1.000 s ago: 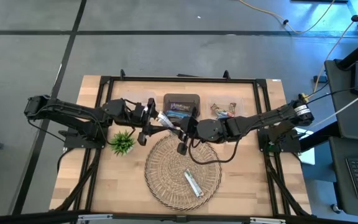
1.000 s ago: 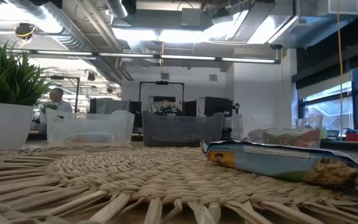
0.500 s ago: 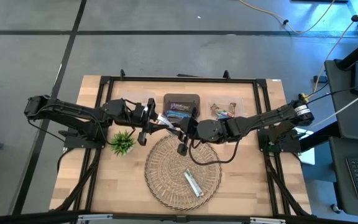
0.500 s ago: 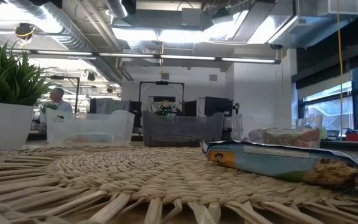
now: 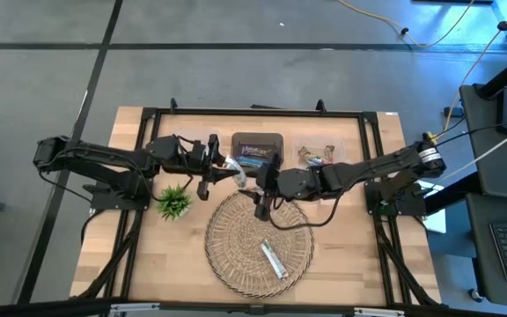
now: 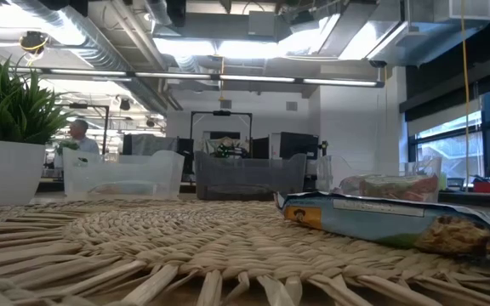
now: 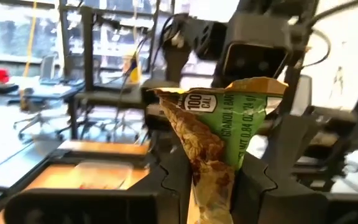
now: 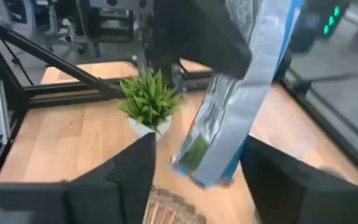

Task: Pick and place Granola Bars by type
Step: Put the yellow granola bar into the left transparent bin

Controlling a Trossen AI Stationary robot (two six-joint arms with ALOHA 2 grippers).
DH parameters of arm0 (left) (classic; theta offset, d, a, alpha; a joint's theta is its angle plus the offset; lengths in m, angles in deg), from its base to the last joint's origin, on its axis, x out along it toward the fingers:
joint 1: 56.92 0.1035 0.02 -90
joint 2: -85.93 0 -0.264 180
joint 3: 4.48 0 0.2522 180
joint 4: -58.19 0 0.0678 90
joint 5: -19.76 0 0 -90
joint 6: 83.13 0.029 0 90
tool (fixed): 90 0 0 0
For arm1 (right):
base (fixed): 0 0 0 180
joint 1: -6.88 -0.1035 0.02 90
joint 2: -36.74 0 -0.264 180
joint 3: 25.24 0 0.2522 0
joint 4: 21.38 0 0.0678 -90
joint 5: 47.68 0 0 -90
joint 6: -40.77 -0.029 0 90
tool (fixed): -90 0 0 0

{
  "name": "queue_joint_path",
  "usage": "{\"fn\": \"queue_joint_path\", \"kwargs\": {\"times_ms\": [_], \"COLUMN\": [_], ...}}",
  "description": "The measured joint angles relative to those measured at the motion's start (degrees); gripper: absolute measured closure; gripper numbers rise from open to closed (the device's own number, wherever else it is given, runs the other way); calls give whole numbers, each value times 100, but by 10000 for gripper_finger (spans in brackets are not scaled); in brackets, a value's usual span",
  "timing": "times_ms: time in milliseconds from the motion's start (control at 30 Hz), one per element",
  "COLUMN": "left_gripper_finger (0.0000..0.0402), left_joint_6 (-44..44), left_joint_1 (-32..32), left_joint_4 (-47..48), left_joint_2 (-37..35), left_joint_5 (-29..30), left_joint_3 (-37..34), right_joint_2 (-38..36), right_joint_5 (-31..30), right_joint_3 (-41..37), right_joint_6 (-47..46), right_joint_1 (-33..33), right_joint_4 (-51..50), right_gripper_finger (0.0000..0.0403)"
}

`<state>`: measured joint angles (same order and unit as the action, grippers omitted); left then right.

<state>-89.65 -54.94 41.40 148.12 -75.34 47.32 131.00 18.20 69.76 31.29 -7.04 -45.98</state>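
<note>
My left gripper is going to let go of the green and brown granola bar inside the clear bin (image 5: 199,148) nearest the small green plant.
A granola bar (image 7: 219,124) in a green and brown wrapper is held in the air over the far edge of the round wicker tray (image 5: 227,242), with my left gripper (image 5: 221,167) shut on it. Its silvery-blue back (image 8: 229,118) faces my right gripper (image 8: 197,168), which is open with one finger on either side of the bar's free end, not touching. In the high view my right gripper (image 5: 257,178) is just right of the bar (image 5: 234,167). Another bar (image 5: 274,260) lies flat on the tray. My left gripper pinches one end of the bar (image 7: 211,177) between its two fingers. The fingers come roughly level from the table's left and lie along the bar. The bar sticks out past the fingertips toward my right gripper, lifted clear of the tray.
Along the far edge stand three bins: a clear one (image 5: 192,145), a dark one (image 5: 256,148) holding blue bars, and a clear one (image 5: 322,154) with brown bars. A small green plant (image 5: 173,202) stands left of the tray. A person (image 6: 76,136) is far off in the room.
My right gripper has opened and let go of the bar, which stays in my left gripper. My left gripper has shut on it and drawn it slightly toward the table's left.
</note>
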Motion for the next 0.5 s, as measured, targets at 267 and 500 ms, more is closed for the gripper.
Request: {"fn": "queue_joint_path", "kwargs": {"times_ms": [267,500], "left_gripper_finger": [330,334], "left_joint_6": [216,893], "left_joint_1": [615,1186], "left_joint_4": [2837,5270], "left_joint_2": [-702,-682], "left_joint_5": [247,1577], "left_joint_3": [353,608], "right_joint_2": [-55,-55], "right_joint_5": [129,986], "right_joint_3": [0,0], "right_joint_6": [-1044,-2077], "right_joint_1": [-4,-10], "right_joint_4": [-1391,-2362], "right_gripper_finger": [129,128]}}
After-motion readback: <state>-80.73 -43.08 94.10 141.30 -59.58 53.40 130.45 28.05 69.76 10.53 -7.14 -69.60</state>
